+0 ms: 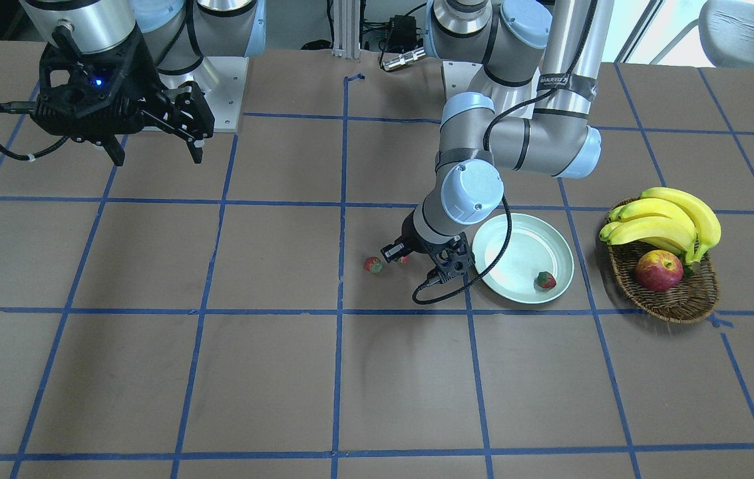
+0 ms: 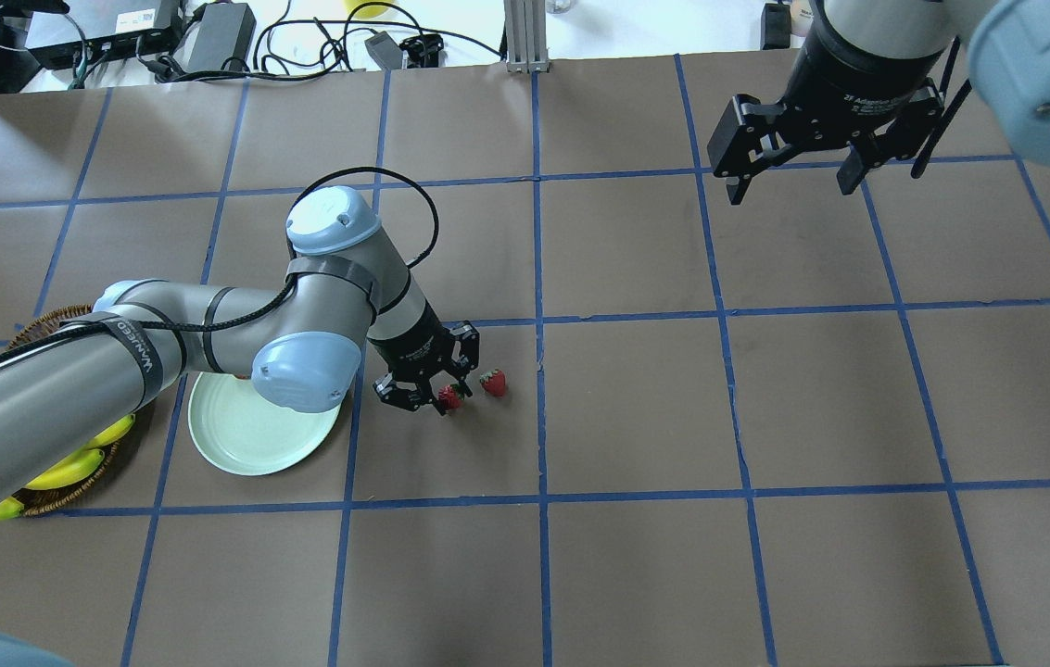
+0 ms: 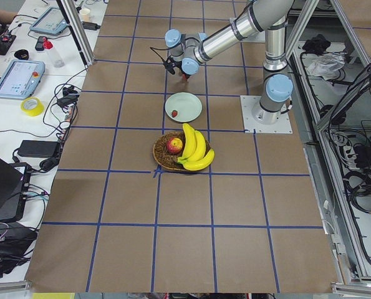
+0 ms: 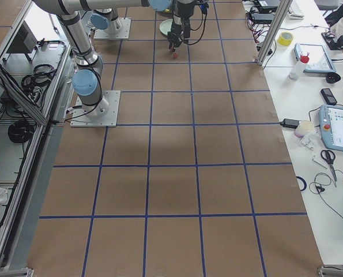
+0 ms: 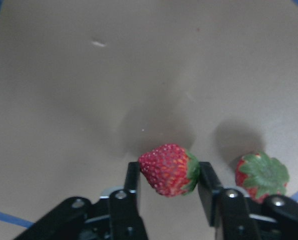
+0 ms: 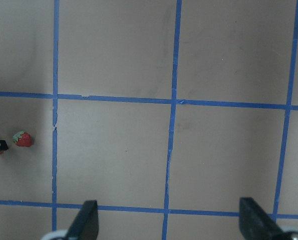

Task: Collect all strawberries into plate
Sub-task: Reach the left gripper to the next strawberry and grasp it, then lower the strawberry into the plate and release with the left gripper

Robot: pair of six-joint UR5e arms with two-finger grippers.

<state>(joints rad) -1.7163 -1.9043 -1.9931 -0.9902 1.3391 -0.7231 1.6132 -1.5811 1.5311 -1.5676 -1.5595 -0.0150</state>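
Note:
The left gripper I have will release its strawberry on the pale mint plate (image 1: 542,260), to the right of the strawberry lying there.
My left gripper (image 2: 443,394) is low over the table just right of the plate (image 2: 246,435), shut on a strawberry (image 5: 169,170); both black fingers touch its sides. A second strawberry (image 5: 261,175) lies on the brown paper right beside that gripper, also visible as strawberry (image 1: 373,265) in the front view. A third strawberry (image 1: 545,280) rests inside the pale mint plate (image 1: 516,246) near its front rim. My right gripper (image 2: 791,190) hangs open and empty, high over the far right side of the table.
A brown wicker basket (image 1: 669,293) holding bananas (image 1: 669,219) and a red-yellow apple (image 1: 658,270) stands just beyond the plate, on my left. The left arm's elbow overhangs part of the plate. Blue tape lines grid the brown table.

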